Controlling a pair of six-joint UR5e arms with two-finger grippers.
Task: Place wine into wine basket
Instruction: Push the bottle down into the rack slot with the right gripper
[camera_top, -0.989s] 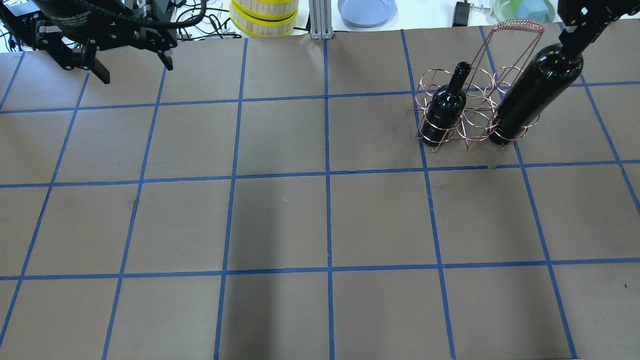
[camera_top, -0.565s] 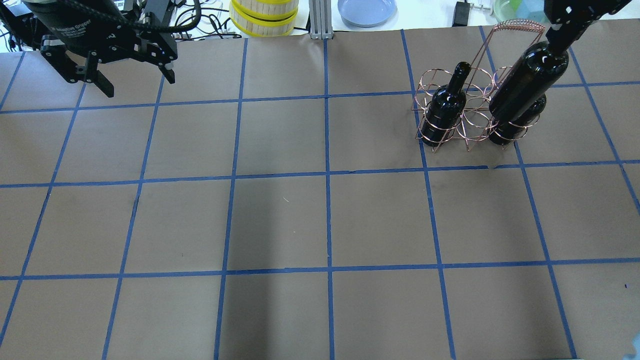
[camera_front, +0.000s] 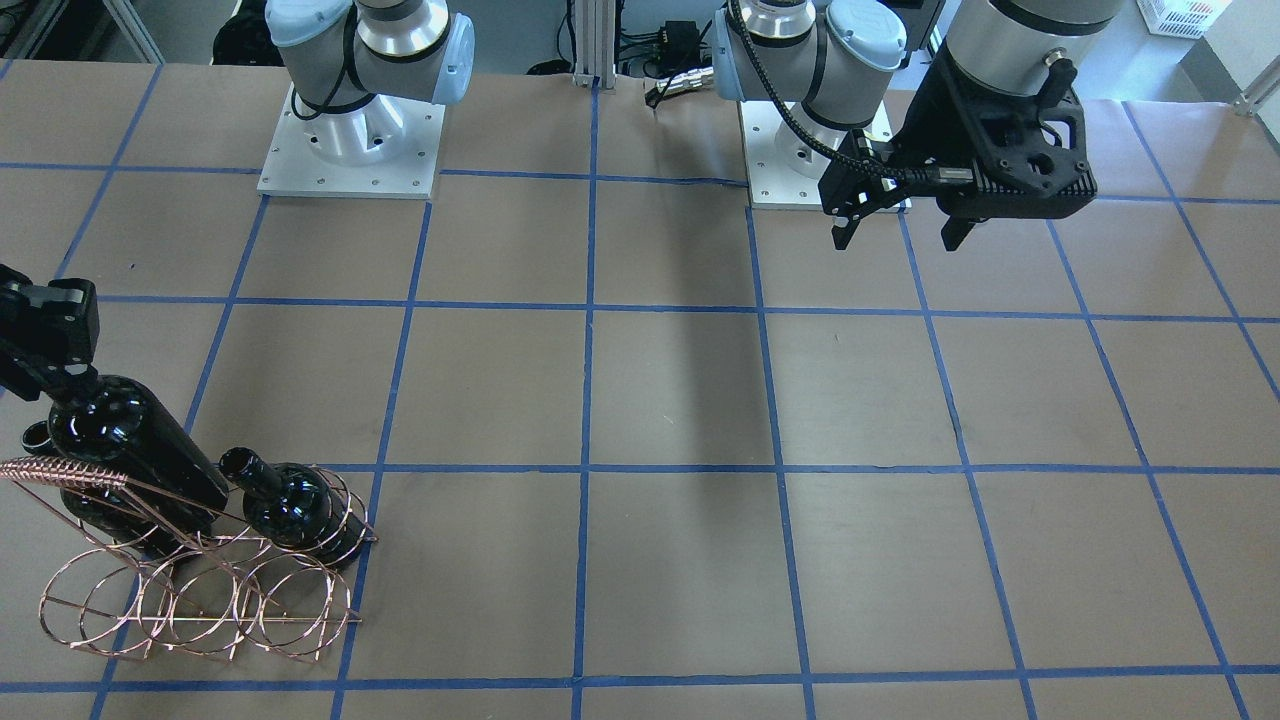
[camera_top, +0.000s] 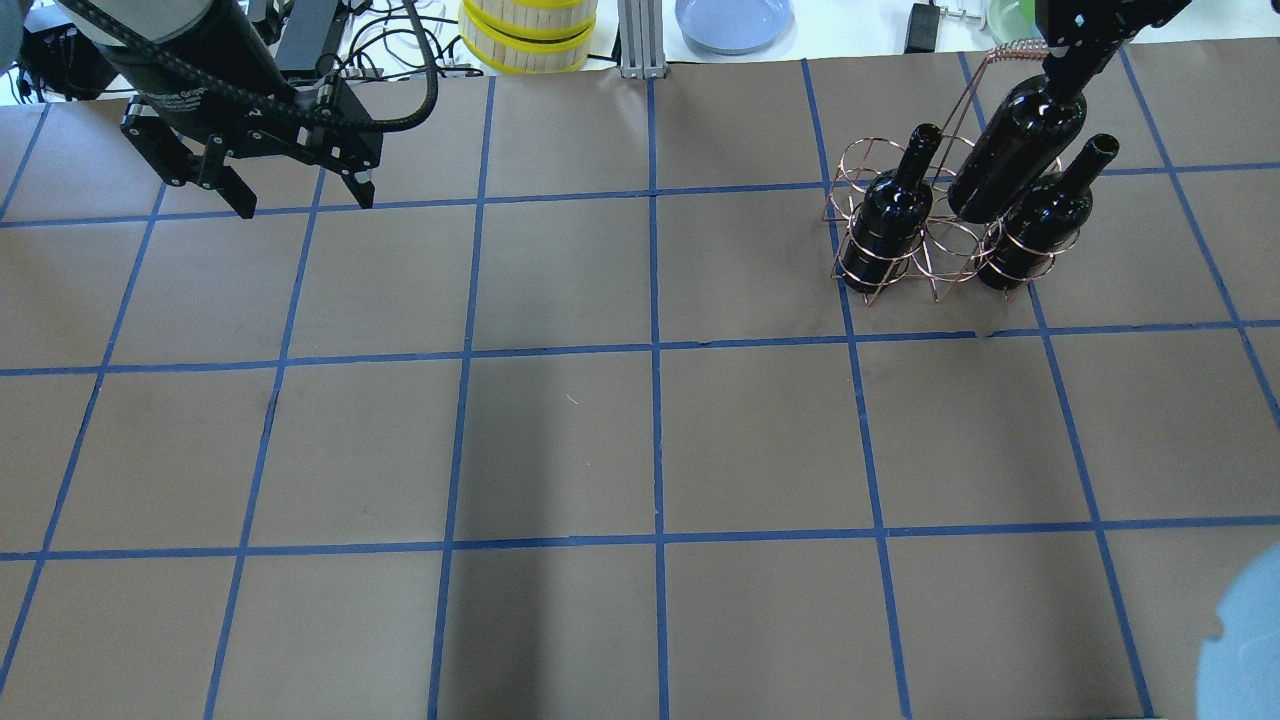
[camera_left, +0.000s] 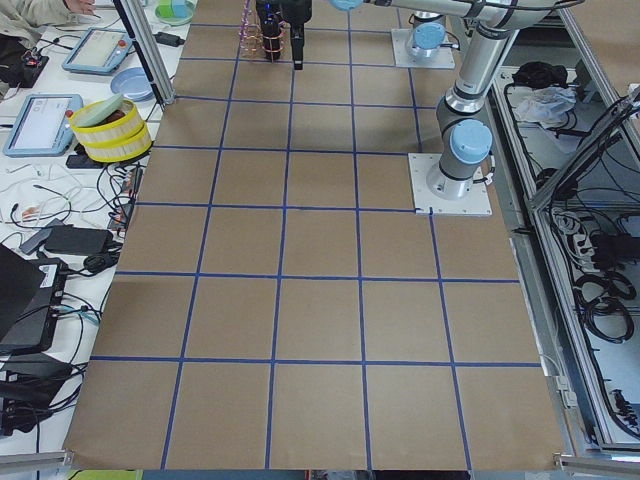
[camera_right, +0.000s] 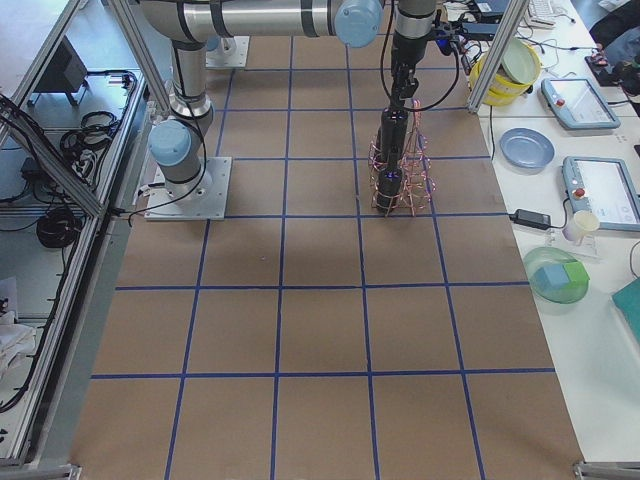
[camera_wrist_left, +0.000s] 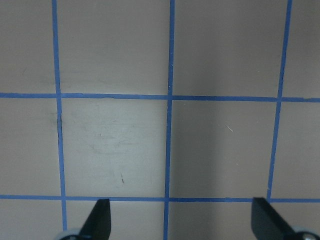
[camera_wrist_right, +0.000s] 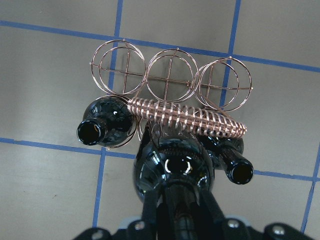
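Note:
Next, I let go of the third wine bottle with my right gripper in the basket's middle ring (camera_front: 214, 493) (camera_wrist_right: 168, 137), between the two other black bottles.
The copper wire wine basket (camera_top: 940, 250) stands at the table's far right. Two black wine bottles stand in its end rings, one on the left (camera_top: 888, 215) and one on the right (camera_top: 1045, 215). My right gripper (camera_top: 1072, 62) is shut on the neck of a third wine bottle (camera_top: 1015, 150). It hangs tilted between the two, its base over the middle ring. The right wrist view shows it (camera_wrist_right: 172, 165) below the coiled handle (camera_wrist_right: 185, 117). I cannot tell whether its base is inside a ring. My left gripper (camera_top: 300, 200) is open and empty at the far left.
Beyond the table's far edge are a stack of yellow-rimmed bowls (camera_top: 528, 30), a metal post (camera_top: 637, 40) and a blue plate (camera_top: 735, 20). A blurred pale blue shape (camera_top: 1240, 640) covers the lower right corner of the overhead view.
My right gripper has carried the held bottle left, off the right-hand bottle, which now shows. My left gripper has moved right and nearer over the table, still open.

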